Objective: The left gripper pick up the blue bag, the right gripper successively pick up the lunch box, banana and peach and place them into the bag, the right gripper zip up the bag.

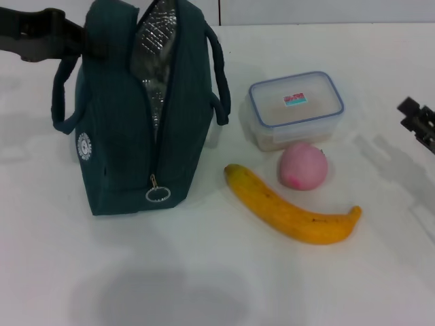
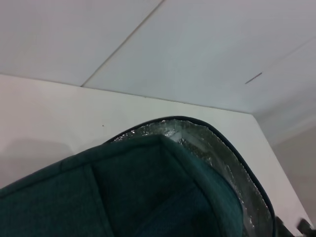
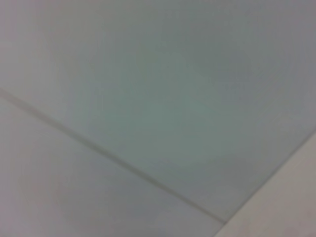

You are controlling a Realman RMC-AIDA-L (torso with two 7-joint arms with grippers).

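The lunch box's short side (image 1: 336,93), the one facing away from the blue bag, will be gripped by my right gripper.
The blue bag (image 1: 115,136) stands upright on the white table at the left. Its zip is open and shows the silver lining (image 1: 153,54); the ring pull (image 1: 158,195) hangs low at the front. My left gripper (image 1: 87,42) reaches in from the upper left and is shut on the bag's top edge. The bag (image 2: 123,197), close below, fills only the lower part of the left wrist view, with table and wall above. The lunch box (image 1: 296,109) lies right of the bag, with the pink peach (image 1: 303,166) in front of it and the banana (image 1: 285,210) nearest me. My right gripper (image 1: 410,114) hovers open at the far right edge, apart from everything.
The white table (image 1: 217,285) runs to a pale wall behind the bag. One bag handle (image 1: 221,102) loops out toward the lunch box. The right wrist view shows pale wall panels (image 3: 158,98) and a corner of the white table.
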